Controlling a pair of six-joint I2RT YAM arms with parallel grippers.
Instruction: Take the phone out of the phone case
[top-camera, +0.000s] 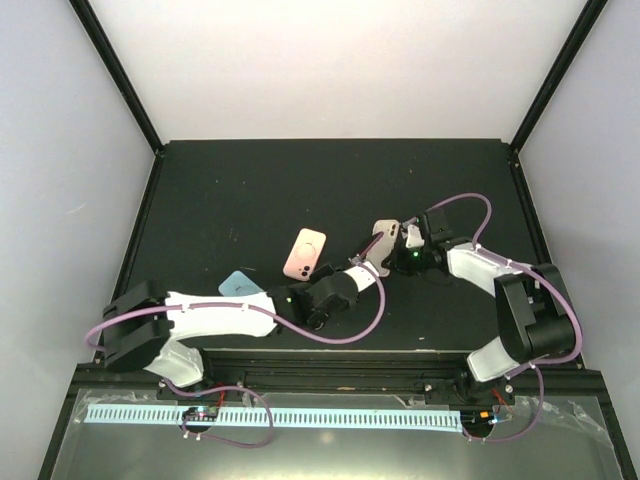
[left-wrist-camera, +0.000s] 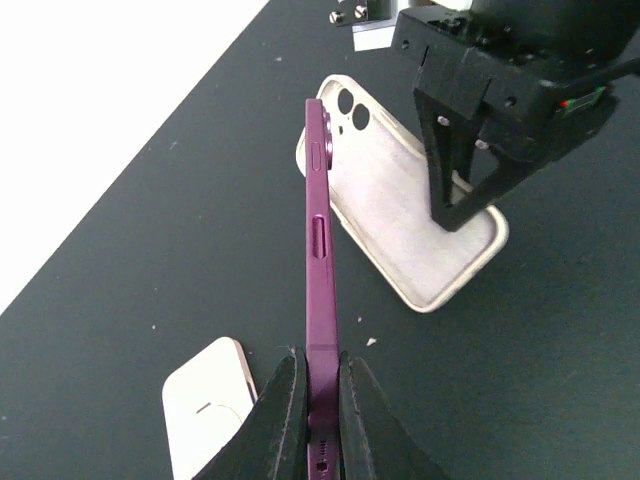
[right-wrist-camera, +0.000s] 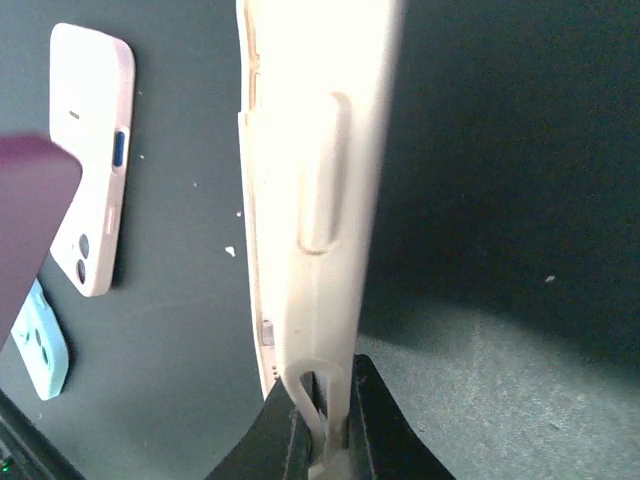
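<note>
The cream phone case, now held edge-on beside the phone, will be laid on the black mat (top-camera: 454, 224) between the purple phone and the frame's side rail at the right edge of the mat.
My left gripper (left-wrist-camera: 318, 405) is shut on the bottom end of a purple phone (left-wrist-camera: 320, 240), held edge-on above the mat. The cream phone case (left-wrist-camera: 400, 215) is beside the phone, its hollow inside and camera holes showing, with no phone in it. My right gripper (right-wrist-camera: 325, 425) is shut on the case's end, with the case (right-wrist-camera: 315, 170) edge-on in its view. The purple phone's corner (right-wrist-camera: 30, 220) shows at the left there. In the top view both grippers meet mid-table around the case (top-camera: 384, 236).
A pink phone case (top-camera: 305, 253) lies on the black mat left of the grippers and also shows in the right wrist view (right-wrist-camera: 90, 150). A light blue case (top-camera: 238, 284) lies nearer the left arm. Raised black rails edge the mat.
</note>
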